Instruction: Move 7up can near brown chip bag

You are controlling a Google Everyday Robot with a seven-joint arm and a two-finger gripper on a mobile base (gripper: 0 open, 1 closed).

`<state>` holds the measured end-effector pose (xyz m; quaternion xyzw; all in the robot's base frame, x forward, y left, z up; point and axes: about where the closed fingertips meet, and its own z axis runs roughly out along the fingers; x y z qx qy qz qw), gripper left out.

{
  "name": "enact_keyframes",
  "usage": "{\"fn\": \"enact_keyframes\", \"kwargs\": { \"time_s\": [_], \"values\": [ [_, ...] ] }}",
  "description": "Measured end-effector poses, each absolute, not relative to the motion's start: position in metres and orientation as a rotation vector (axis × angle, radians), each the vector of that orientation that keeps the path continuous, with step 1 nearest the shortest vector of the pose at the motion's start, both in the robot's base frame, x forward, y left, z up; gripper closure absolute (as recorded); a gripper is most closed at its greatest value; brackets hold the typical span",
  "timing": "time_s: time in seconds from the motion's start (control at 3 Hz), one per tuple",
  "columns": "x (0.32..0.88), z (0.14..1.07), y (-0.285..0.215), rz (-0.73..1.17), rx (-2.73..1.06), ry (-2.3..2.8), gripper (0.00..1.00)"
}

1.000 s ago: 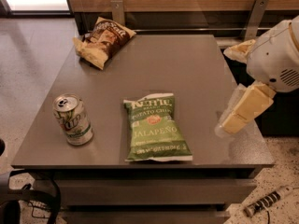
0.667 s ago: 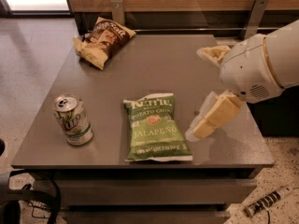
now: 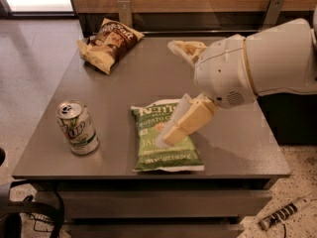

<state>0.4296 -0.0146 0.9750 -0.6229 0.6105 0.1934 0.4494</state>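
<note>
The robot's gripper will next move to the 7up can and close around the upper half of the can's body [image 3: 76, 125], just below its silver top.
The 7up can [image 3: 77, 128] stands upright near the front left corner of the grey table [image 3: 148, 73]; it is white and green with a silver top. The brown chip bag [image 3: 109, 43] lies at the back left of the table, well apart from the can. My gripper [image 3: 167, 92] hangs over the middle of the table, to the right of the can and not touching it. It is open and empty: one cream finger [image 3: 184, 49] points toward the back, and the other [image 3: 184, 124] reaches down over a green bag.
A green jalapeño chip bag [image 3: 151, 150] lies flat at the front middle, between the can and my arm. A wooden wall panel with metal brackets runs behind the table. Cables and a power strip [image 3: 282, 214] lie on the floor.
My arm has swung left from the table's right edge to over the middle, and its lower finger now sits above the green bag. The can and both bags have not moved.
</note>
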Motion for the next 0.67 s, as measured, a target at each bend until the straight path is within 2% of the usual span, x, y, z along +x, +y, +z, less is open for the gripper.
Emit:
{"fn": "enact_keyframes", "kwargs": {
  "time_s": [0.67],
  "values": [
    [0.434, 0.964, -0.008, 0.51, -1.532, 1.515, 0.0]
  ]
}}
